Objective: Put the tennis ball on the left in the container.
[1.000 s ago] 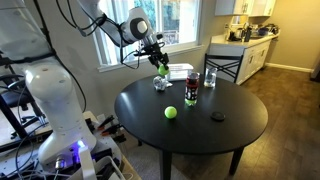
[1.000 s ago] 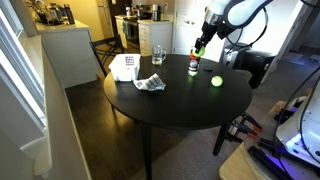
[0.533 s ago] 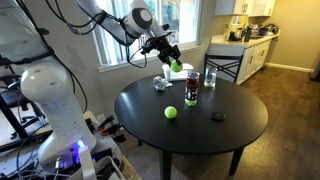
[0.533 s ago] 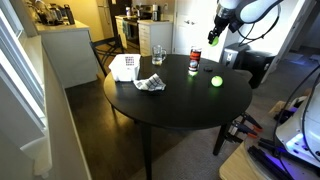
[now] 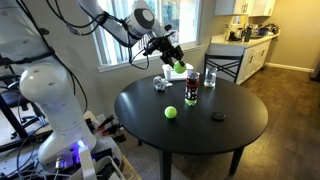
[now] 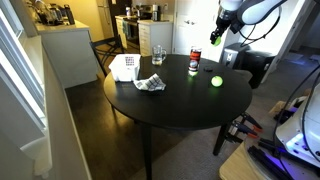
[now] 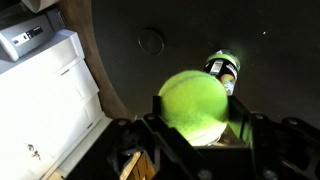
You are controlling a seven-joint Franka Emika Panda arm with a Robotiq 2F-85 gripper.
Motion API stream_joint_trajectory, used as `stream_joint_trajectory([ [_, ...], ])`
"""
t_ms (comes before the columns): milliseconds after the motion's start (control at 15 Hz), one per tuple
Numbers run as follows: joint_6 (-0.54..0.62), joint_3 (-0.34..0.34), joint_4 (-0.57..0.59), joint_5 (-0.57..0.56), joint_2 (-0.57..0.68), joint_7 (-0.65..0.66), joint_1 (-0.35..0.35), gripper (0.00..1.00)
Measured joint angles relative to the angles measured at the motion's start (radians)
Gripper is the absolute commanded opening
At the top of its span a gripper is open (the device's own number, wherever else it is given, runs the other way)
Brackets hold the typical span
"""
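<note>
Next, I release the yellow-green tennis ball from my gripper inside the tall red and black container (image 5: 191, 93) (image 7: 224, 69) near the clear glass. The ball is still held above the table's back.
My gripper (image 5: 175, 64) is shut on a yellow-green tennis ball (image 5: 180, 66) and holds it in the air above the back of the round dark table (image 5: 240, 130). It is not yet over the container (image 5: 178, 75), a clear tennis ball can. In an exterior view the gripper (image 6: 212, 40) hangs high with the ball (image 6: 212, 43), and the container (image 6: 125, 67) stands lower, on the table. The wrist view shows the ball (image 7: 195, 100) between the fingers (image 7: 195, 125). A second tennis ball (image 5: 170, 113) (image 6: 216, 81) lies on the table.
The clear tennis ball can with a red and black label stands apart from a white plastic basket, with a clear glass (image 5: 210, 78) (image 6: 158, 54) near the can. A small dark disc (image 5: 218, 117) (image 7: 150, 41) and a crumpled item (image 5: 159, 83) (image 6: 150, 84) lie on the table. A chair (image 5: 222, 62) stands behind.
Over the last second my gripper rose and shifted sideways with the ball in it. Since half a second ago it has barely moved.
</note>
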Motion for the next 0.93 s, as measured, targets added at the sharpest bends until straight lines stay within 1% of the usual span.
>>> stream_joint_trajectory([
  [267,0.0,0.0,0.0,0.0,0.0,0.0,0.001,0.64],
  [333,0.0,0.0,0.0,0.0,0.0,0.0,0.001,0.39],
  [600,0.0,-0.013,0.008,0.001,0.004,0.0,0.002,0.39],
  [933,0.002,-0.057,0.069,0.005,0.036,0.016,-0.002,0.39],
])
